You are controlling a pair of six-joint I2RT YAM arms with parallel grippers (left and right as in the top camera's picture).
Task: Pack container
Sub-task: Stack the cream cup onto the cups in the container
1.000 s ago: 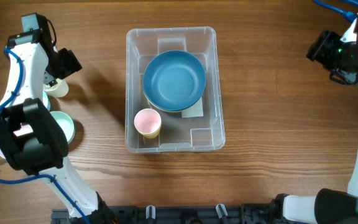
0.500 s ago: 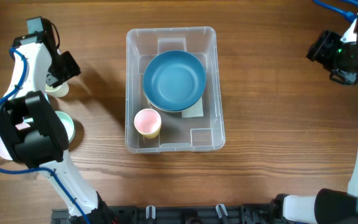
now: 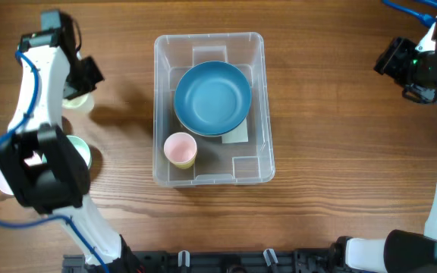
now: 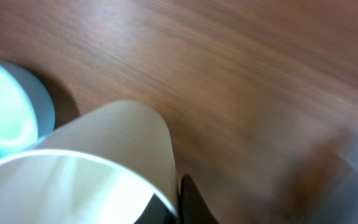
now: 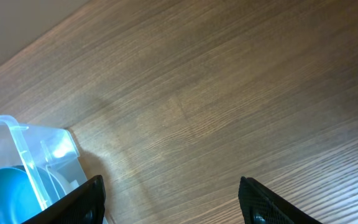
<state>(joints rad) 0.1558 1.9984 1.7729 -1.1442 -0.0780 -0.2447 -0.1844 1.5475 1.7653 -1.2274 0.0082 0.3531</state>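
Next, my left gripper lets go of the cream cup inside the pink cup [image 3: 180, 147], which is in the clear container that I see.
The clear container [image 3: 162, 91] stands mid-table holding a blue bowl [image 3: 212, 97] and a pink cup [image 3: 180, 149]. My left gripper [image 3: 77, 91] is to its left, shut on the rim of a cream cup [image 3: 80, 104]. In the left wrist view the cream cup [image 4: 98, 168] fills the lower left, its wall pinched at my gripper [image 4: 176, 208], with a dark finger [image 4: 194, 202] outside it. My right gripper [image 3: 400, 70] hangs at the far right, open over bare wood [image 5: 173, 202]. The right wrist view catches a container corner [image 5: 23, 140] and the blue bowl [image 5: 2, 193].
A pale teal cup [image 3: 82, 154] sits on the table just nearer than the cream cup, and a light blue cup shows in the left wrist view. Something pink [image 3: 1, 180] peeks out by the left arm's base. My left arm crosses the left side.
My left gripper has shut on the cream cup's rim and shifted slightly towards the far side with it. The right arm has not moved.
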